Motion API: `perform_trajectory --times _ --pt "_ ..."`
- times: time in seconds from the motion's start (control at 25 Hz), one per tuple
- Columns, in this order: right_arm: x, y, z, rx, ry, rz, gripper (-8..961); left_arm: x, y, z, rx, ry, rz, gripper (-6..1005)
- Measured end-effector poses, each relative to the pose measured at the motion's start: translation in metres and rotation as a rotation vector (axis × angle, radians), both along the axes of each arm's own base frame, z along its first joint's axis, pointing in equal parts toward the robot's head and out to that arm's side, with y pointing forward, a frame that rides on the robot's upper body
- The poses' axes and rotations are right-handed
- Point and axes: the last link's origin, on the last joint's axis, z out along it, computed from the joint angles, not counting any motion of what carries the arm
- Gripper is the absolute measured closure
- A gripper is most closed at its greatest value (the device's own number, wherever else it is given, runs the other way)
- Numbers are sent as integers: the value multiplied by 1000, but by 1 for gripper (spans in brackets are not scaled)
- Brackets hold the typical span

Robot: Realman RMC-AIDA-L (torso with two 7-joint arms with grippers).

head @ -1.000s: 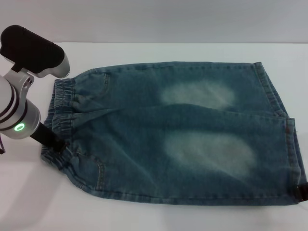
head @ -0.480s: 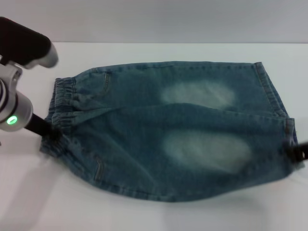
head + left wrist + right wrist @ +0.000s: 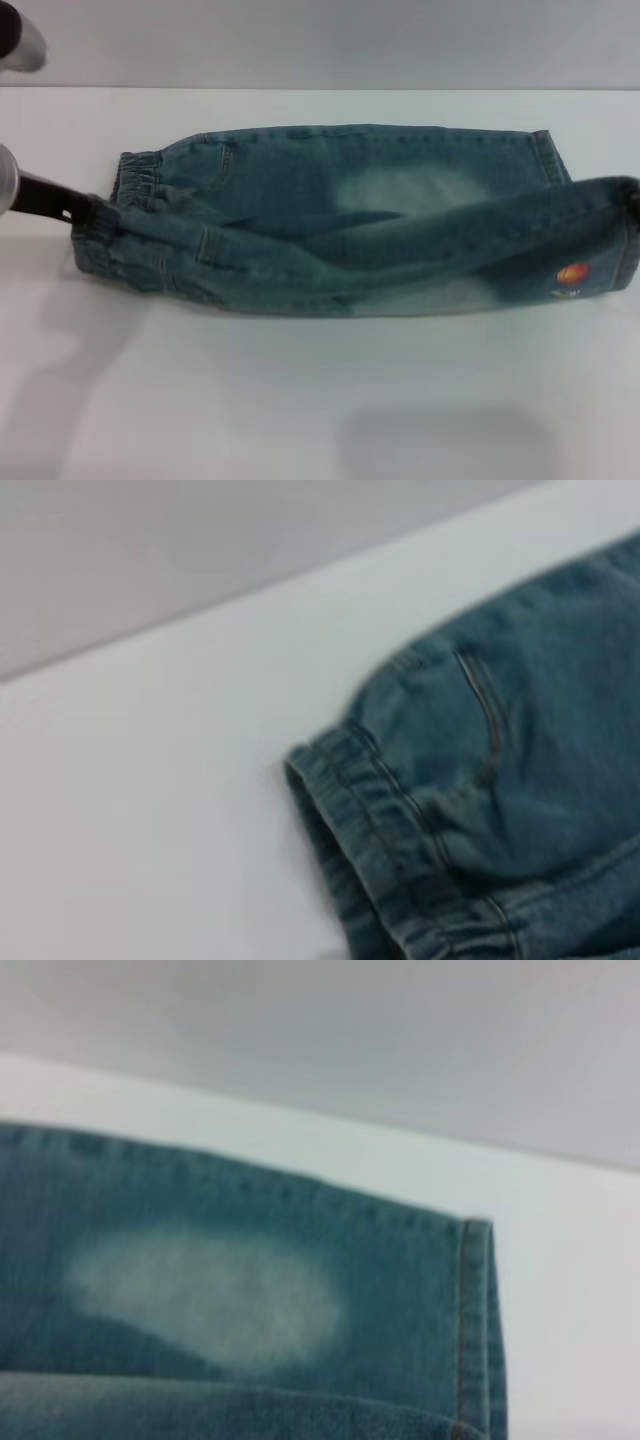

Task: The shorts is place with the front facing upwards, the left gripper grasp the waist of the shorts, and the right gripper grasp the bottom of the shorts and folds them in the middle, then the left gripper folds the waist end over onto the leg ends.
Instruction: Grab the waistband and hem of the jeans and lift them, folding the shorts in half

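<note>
Next, my left gripper lets go of the near waist corner on the shorts' far edge (image 3: 180,146) (image 3: 372,695), just beside the far elastic waist.
The blue-teal denim shorts (image 3: 340,215) lie across the white table, with the waist (image 3: 135,180) on the left and the leg ends on the right. The near half is raised off the table and draped toward the far half, so a colourful cartoon patch (image 3: 572,272) shows on its underside. My left gripper (image 3: 82,212) is shut on the near corner of the waist. My right gripper (image 3: 633,195), barely inside the right edge of the head view, holds the near hem up. The left wrist view shows the waist (image 3: 350,810). The right wrist view shows the far leg's hem (image 3: 480,1330).
The white table (image 3: 300,400) runs wide in front of the shorts, with my shadow on it. A grey wall stands behind the table's far edge (image 3: 320,88).
Both grippers rose and moved toward the far side, carrying the near waist corner and near hem. The near half of the shorts now hangs over the far half and the cartoon patch has come into view.
</note>
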Motion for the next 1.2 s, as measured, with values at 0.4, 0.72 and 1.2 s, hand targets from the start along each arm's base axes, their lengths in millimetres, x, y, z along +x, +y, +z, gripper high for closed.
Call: perform_trajectory --times 0.4,0.72,1.2 --pt "-3 17 24 147 -10 67 954 7 3 22 124 -38 -66 974" --pt "-13 31 40 282 -21 180 953 12 10 29 200 -81 -129 974" --pt "3 41 37 332 -11 189 954 14 20 19 229 -129 -182 973"
